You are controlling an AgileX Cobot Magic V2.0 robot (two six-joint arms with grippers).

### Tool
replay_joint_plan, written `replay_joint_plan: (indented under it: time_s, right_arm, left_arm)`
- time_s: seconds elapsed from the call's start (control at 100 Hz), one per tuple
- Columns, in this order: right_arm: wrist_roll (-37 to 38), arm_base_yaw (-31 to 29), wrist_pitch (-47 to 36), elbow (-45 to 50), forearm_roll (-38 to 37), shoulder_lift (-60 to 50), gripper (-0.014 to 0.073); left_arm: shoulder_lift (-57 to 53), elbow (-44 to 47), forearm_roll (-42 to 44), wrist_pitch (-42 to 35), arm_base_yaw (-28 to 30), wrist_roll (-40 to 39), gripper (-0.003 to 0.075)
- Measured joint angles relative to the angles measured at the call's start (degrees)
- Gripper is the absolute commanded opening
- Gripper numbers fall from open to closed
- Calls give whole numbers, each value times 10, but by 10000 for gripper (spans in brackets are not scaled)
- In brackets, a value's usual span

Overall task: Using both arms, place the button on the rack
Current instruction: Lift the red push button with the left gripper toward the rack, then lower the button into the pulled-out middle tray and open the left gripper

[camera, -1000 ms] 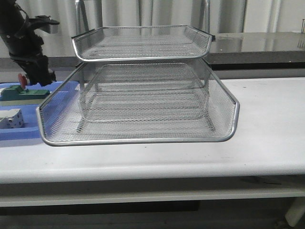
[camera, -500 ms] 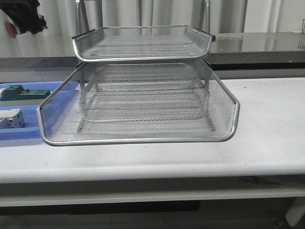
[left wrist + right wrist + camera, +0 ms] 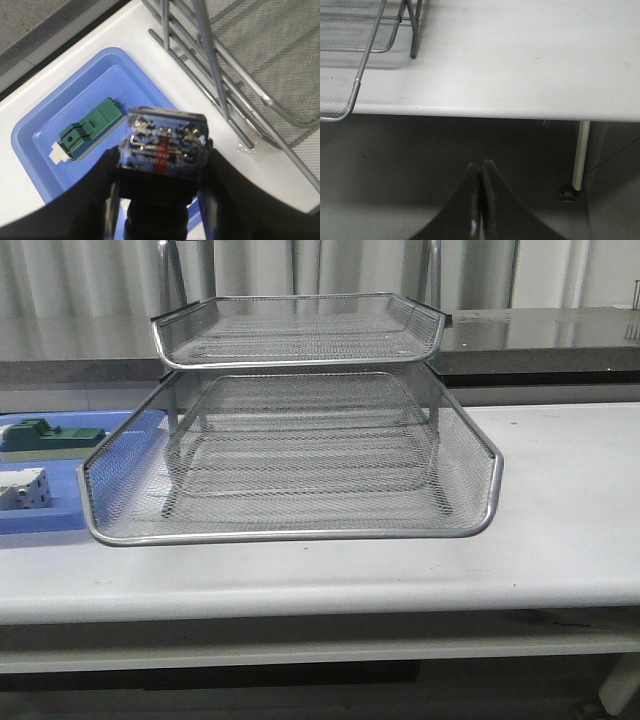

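Next, I release the button with my left gripper in the middle of the silver wire rack's lower tray (image 3: 281, 450).
High above the blue tray (image 3: 37, 145), my left gripper (image 3: 162, 167) is shut on the button (image 3: 164, 145). Its blue-black rear block with metal contacts faces the camera and its red cap is hidden. The silver wire rack (image 3: 290, 535) stands mid-table with one tray slid out toward the front, and its frame (image 3: 235, 75) lies beside the blue tray in the left wrist view. My right gripper (image 3: 481, 167) is shut and empty, hanging higher than the table, out past its front edge over the floor, to the right of the rack's corner (image 3: 355, 95). Neither arm shows in the front view.
The blue tray (image 3: 55, 515) lies left of the rack and holds a green block (image 3: 50, 435) and a white block (image 3: 22, 490). That green block (image 3: 90, 131) also lies under my left gripper. A table leg (image 3: 580, 155) stands near my right gripper.
The left arm lifted the button off the blue tray and rose up and left out of the front view. The rack and the blocks have not moved.
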Motion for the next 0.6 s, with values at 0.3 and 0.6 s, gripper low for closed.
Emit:
replay_joint_plan:
  time_s: [0.3,0.6]
  right_arm:
    - [0,0,0,0,0,0,-69]
    - [0,0,0,0,-1,0,-69]
  left_arm:
    - [-38,61,-3,1,-108,0,-20]
    - [-27,90,-9,0,-230,4,-20]
